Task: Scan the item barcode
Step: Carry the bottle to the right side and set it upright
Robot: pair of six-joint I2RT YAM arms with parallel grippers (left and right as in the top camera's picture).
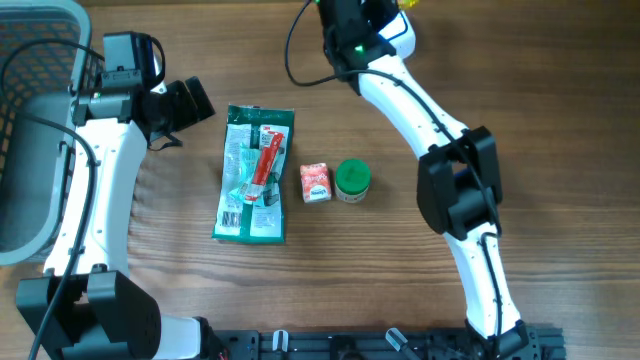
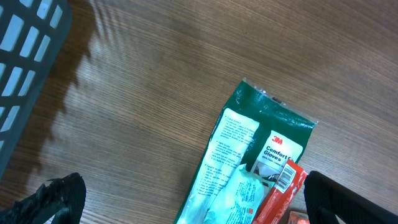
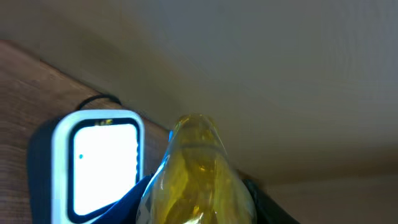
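Note:
The clear yellow bottle is to go on the bare table (image 1: 485, 174) well past the green-lidded jar from the box. Next, my right gripper stands it there.
A clear yellow bottle is between the dark fingers of my right gripper (image 3: 199, 205), which is shut on it. Just left of the bottle is the scanner (image 3: 104, 165), its window glowing white. In the overhead view that gripper (image 1: 368, 14) is at the table's far edge, and only a yellow tip of the bottle (image 1: 407, 3) shows. My left gripper (image 1: 187, 104) hangs open and empty near the top of a green glove packet (image 1: 255, 175). In the left wrist view its jaws (image 2: 199, 211) straddle the packet's lower part (image 2: 249, 168).
A red bar (image 1: 268, 160) lies on the glove packet. To its right stand a small red-and-white box (image 1: 315, 182) and a green-lidded jar (image 1: 352, 180). A grey basket (image 1: 30, 60) fills the far left corner. The right arm's links cross the table's right side.

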